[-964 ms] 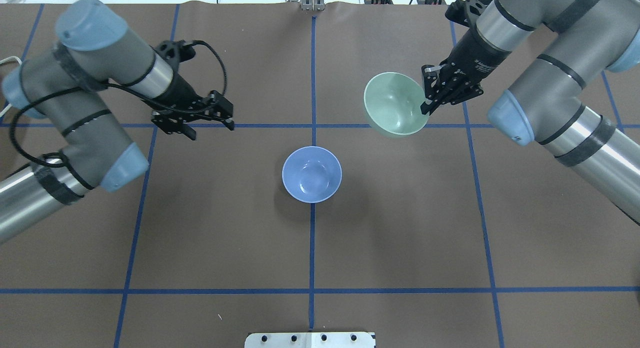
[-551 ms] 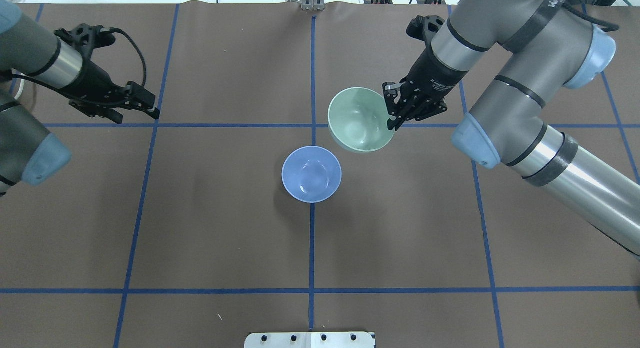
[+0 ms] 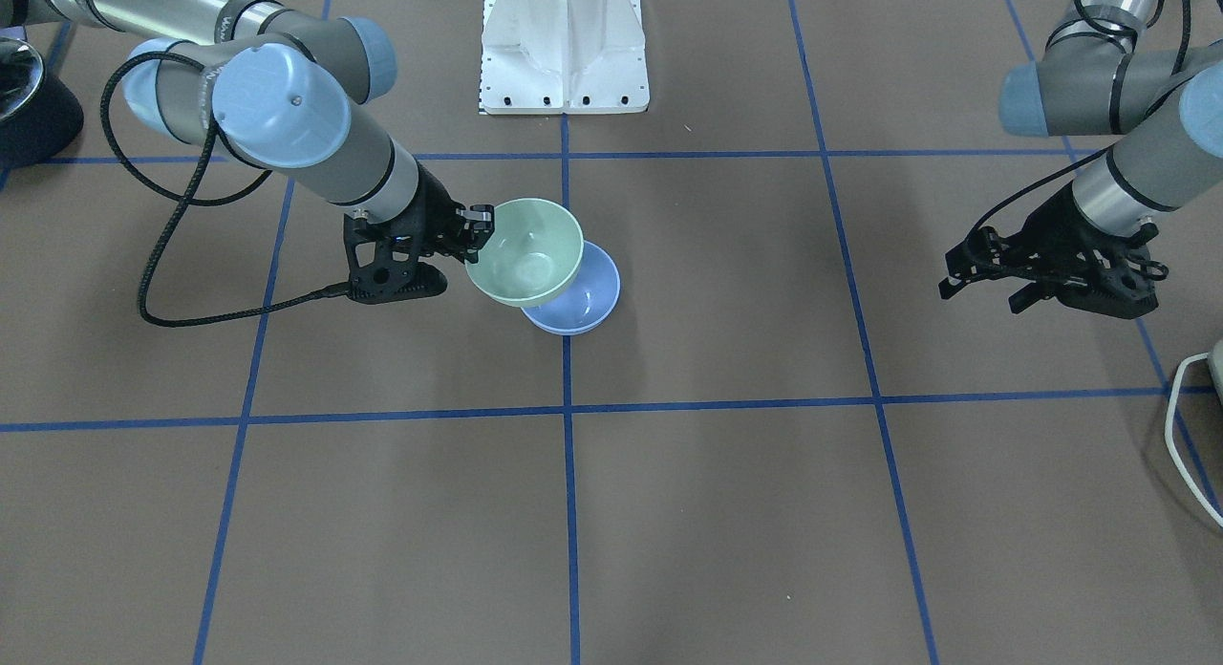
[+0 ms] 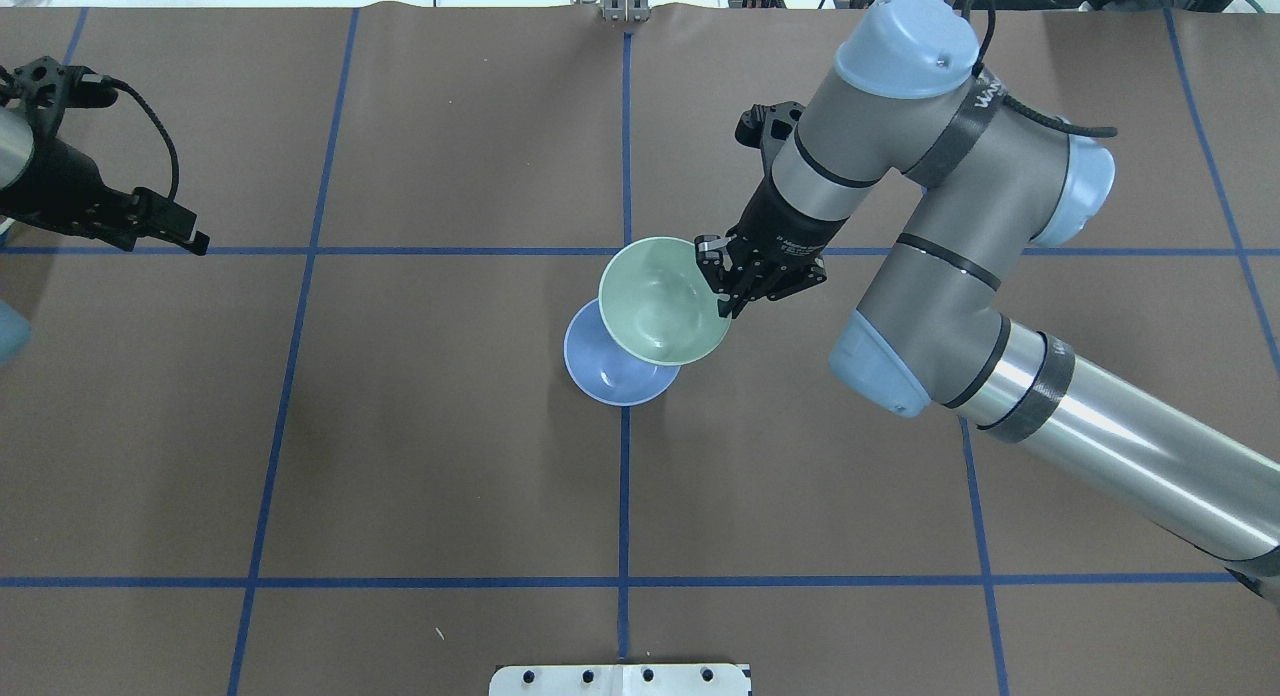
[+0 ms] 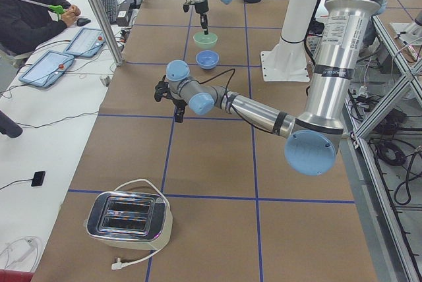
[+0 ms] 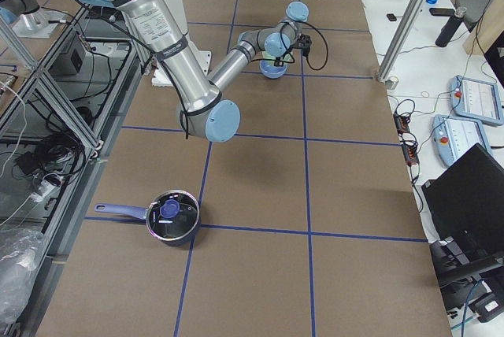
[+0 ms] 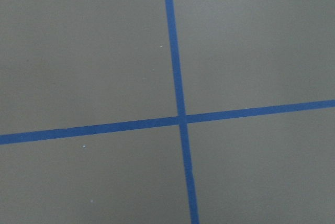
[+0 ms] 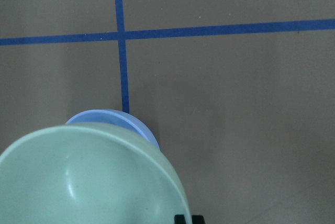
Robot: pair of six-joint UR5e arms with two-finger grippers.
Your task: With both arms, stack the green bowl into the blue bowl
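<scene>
My right gripper will set the green bowl inside the light blue bowl on the centre tape line (image 3: 570, 285) (image 8: 105, 164) and let go of it there.
The pale green bowl (image 4: 662, 298) hangs tilted in my right gripper (image 4: 724, 292), which is shut on its rim on the side toward that arm. It hovers just above and overlaps the light blue bowl (image 4: 600, 372), which sits on the brown table at the centre tape line. The front view shows the green bowl (image 3: 525, 252) raised over the blue bowl (image 3: 585, 307), offset from it. In the right wrist view the green bowl (image 8: 89, 182) hides most of the blue bowl (image 8: 112, 118). My left gripper (image 3: 984, 292) is open and empty, far off at the table's left side (image 4: 170, 226).
Blue tape lines (image 4: 624, 476) grid the brown table. The white pedestal (image 3: 564, 44) stands at the robot's side. A toaster (image 5: 128, 219) sits at the left end and a lidded pot (image 6: 172, 217) at the right end. The left wrist view shows only table and tape.
My right arm has carried the green bowl left and toward the robot, from apart to overlapping the blue bowl. My left arm has pulled back toward the table's left edge.
</scene>
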